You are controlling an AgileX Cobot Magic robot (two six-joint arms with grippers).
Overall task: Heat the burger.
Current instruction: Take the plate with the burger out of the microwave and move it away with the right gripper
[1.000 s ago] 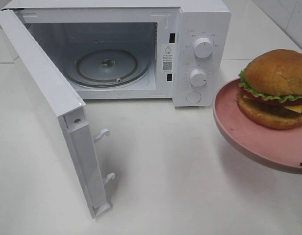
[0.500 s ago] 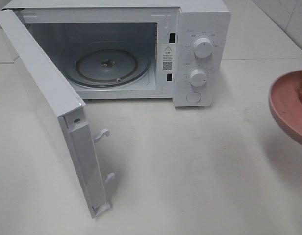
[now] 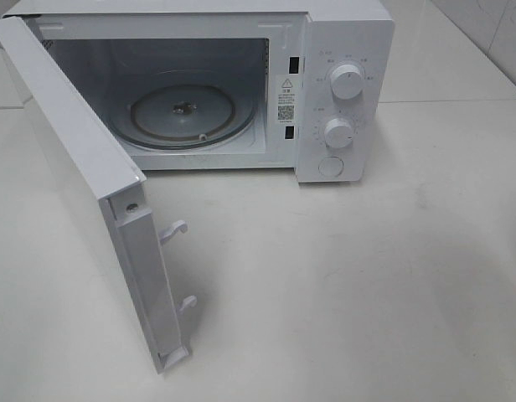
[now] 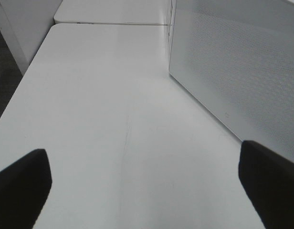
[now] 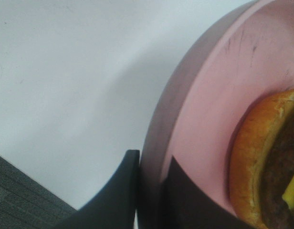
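Observation:
Next, my right gripper lets go of the burger's pink plate on the bare table out (image 3: 509, 300) past the microwave's knob side.
In the right wrist view the burger (image 5: 259, 162) lies on a pink plate (image 5: 204, 105), showing its golden bun and a dark patty edge. My right gripper (image 5: 153, 183) is shut on the plate's rim, one finger under it and one on top. The plate hangs above the white table. Neither the burger nor the plate shows in the exterior view. My left gripper (image 4: 144, 181) stands wide open over the bare table, beside the microwave door (image 4: 242, 67), with nothing between its fingers.
The white microwave (image 3: 346, 33) stands at the back with its door (image 3: 82, 167) swung open toward the front left. Its glass turntable (image 3: 183, 113) is bare. Two knobs (image 3: 347, 82) sit on its right panel. The table's left edge (image 4: 13, 109) drops to dark floor.
The pink plate with the burger has moved right and left the exterior view. The microwave and its door have not moved.

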